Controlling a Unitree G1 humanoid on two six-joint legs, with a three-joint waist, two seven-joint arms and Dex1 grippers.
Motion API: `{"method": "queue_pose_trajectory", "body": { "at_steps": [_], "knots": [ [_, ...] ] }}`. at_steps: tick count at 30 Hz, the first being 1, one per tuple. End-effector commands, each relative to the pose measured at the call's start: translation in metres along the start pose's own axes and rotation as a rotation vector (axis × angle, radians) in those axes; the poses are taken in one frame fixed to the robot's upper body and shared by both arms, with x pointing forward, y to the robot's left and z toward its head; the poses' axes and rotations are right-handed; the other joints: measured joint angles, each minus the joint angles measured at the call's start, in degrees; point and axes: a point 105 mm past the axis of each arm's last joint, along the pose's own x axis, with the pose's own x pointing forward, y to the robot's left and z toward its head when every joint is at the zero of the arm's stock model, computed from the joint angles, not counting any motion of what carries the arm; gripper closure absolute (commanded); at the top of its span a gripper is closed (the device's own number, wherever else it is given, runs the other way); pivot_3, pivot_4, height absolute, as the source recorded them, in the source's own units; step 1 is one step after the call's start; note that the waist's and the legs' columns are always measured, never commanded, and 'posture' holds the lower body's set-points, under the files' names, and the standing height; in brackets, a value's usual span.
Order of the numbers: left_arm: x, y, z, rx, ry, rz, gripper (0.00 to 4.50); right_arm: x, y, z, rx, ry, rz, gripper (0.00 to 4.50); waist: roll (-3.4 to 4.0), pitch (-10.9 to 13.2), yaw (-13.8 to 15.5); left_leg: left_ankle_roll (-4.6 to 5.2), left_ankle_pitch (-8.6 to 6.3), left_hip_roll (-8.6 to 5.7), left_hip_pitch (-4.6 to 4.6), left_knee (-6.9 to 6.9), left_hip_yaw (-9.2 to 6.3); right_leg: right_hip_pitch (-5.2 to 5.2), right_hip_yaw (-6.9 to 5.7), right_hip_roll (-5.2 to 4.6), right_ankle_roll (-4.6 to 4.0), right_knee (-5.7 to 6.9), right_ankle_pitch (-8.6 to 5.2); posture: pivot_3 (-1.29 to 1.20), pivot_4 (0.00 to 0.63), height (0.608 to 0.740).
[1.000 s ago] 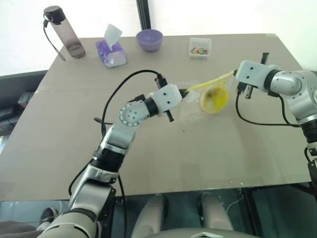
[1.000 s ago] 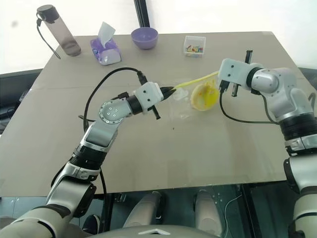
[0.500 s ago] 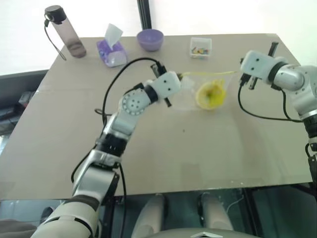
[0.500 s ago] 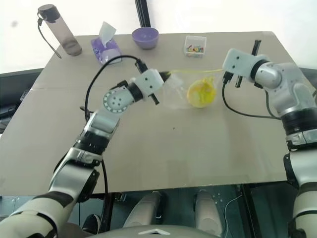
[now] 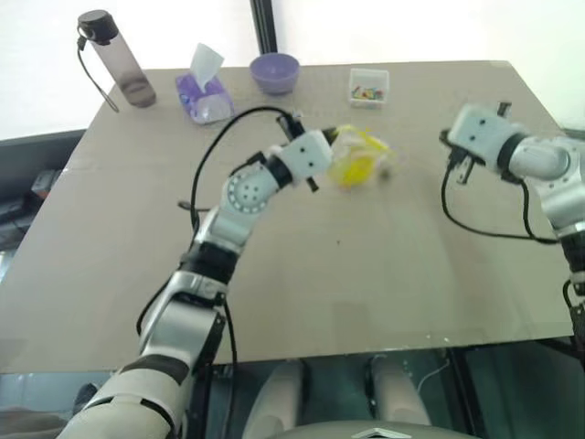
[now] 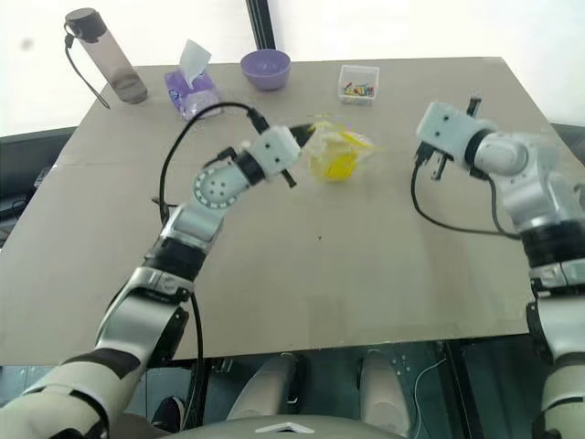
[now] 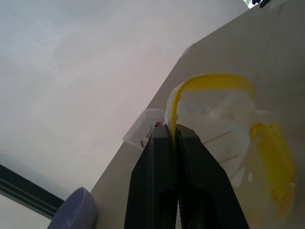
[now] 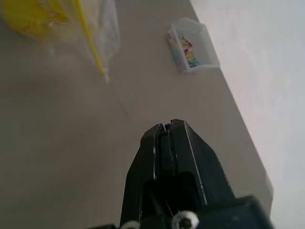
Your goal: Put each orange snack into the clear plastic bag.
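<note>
The clear plastic bag will leave my left gripper on the bare middle of the brown table (image 5: 345, 219), between both arms.
My left gripper (image 5: 327, 143) is shut on the yellow strip (image 7: 209, 82) of the clear plastic bag (image 5: 358, 157), over the middle of the table's far half. The bag hangs bunched up just right of that gripper. One yellow snack (image 5: 349, 168) sits inside it and shows through the plastic (image 7: 275, 162). My right gripper (image 8: 167, 127) is shut on nothing and stands well off to the right of the bag (image 8: 97, 33), near the table's right side (image 5: 450, 142). I cannot tell whether the bag touches the table.
Along the far edge of the brown table (image 5: 366, 293) stand a grey bottle (image 5: 119, 59), a purple tissue pack (image 5: 206, 91), a purple bowl (image 5: 275, 72) and a small clear box (image 5: 369, 87) of colourful bits.
The right gripper has let go of the bag's yellow strip and drawn back to the right. The bag, earlier stretched between both grippers, has swung left with the snack and now hangs from the left gripper.
</note>
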Motion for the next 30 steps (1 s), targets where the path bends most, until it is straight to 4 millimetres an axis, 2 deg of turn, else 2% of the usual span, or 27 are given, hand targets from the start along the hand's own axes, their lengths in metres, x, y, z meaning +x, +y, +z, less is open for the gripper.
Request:
{"method": "queue_pose_trajectory", "body": {
  "at_steps": [1, 3, 8, 11, 16, 21, 23, 25, 30],
  "knots": [
    [-0.013, 0.001, 0.026, -0.062, -0.094, -0.015, 4.5, -0.015, -0.012, 0.012, -0.002, -0.034, -0.041, 4.39, 0.01, 0.0, 0.0, 0.0, 0.0, 0.0, 0.0, 0.0, 0.0, 0.0, 0.0, 0.0, 0.0, 0.01, 0.0, 0.0, 0.15, 0.74],
    [-0.022, -0.008, 0.029, -0.117, -0.094, -0.052, 4.5, -0.018, -0.009, 0.009, 0.01, -0.023, -0.033, 4.39, 0.01, 0.0, 0.0, 0.0, 0.0, 0.02, 0.04, 0.0, -0.07, 0.0, 0.04, 0.0, 0.0, 0.05, 0.0, 0.0, 0.15, 0.74],
    [-0.066, -0.066, 0.027, -0.285, -0.013, -0.312, 4.5, -0.023, -0.003, 0.003, 0.034, 0.003, -0.024, 4.39, 0.05, 0.0, 0.0, 0.01, 0.0, 0.04, 0.12, 0.03, -0.13, 0.0, 0.15, 0.01, -0.01, 0.17, 0.0, 0.0, 0.15, 0.74],
    [-0.088, -0.09, 0.019, -0.315, 0.059, -0.416, 4.5, -0.023, 0.001, 0.003, 0.046, 0.006, -0.01, 4.39, 0.05, 0.0, 0.0, 0.03, -0.02, 0.07, 0.17, 0.03, -0.11, -0.01, 0.19, 0.03, -0.01, 0.28, -0.01, 0.0, 0.15, 0.74],
    [-0.109, -0.108, 0.003, -0.323, 0.149, -0.503, 4.5, -0.025, 0.007, 0.001, 0.057, 0.013, 0.019, 4.39, 0.05, 0.0, 0.3, 0.18, -0.1, 0.05, 0.2, 0.15, -0.04, 0.01, 0.11, 0.03, -0.02, 0.57, -0.01, 0.0, 0.15, 0.74],
    [-0.114, -0.1, -0.02, -0.286, 0.197, -0.448, 4.5, -0.026, 0.016, 0.002, 0.099, 0.005, 0.05, 4.39, 0.05, 0.0, 0.4, 0.16, -0.09, 0.05, 0.42, 0.16, -0.04, 0.23, 0.11, 0.03, -0.02, 0.59, -0.01, 0.0, 0.15, 0.74],
    [-0.114, -0.098, -0.028, -0.266, 0.206, -0.445, 4.0, -0.027, 0.022, 0.005, 0.142, -0.015, 0.073, 4.5, 0.05, 0.0, 0.4, 0.17, -0.09, 0.05, 0.43, 0.16, -0.05, 0.23, 0.1, 0.03, -0.02, 0.59, -0.01, 0.0, 0.15, 0.74],
    [-0.111, -0.089, -0.036, -0.256, 0.207, -0.398, 3.28, -0.03, 0.029, 0.009, 0.205, -0.05, 0.098, 4.5, 0.05, 0.0, 0.4, 0.16, -0.09, 0.05, 0.42, 0.16, -0.06, 0.23, 0.1, 0.03, -0.02, 0.59, -0.01, 0.0, 0.15, 0.74],
    [-0.111, -0.065, -0.054, -0.219, 0.224, -0.277, 1.07, -0.045, 0.046, 0.008, 0.415, -0.117, 0.134, 4.5, 0.04, 0.0, 0.6, 0.17, -0.09, 0.05, 0.42, 0.17, -0.28, 0.25, 0.09, 0.02, -0.02, 0.58, 0.0, 0.0, 0.15, 0.74]
  ]
}}
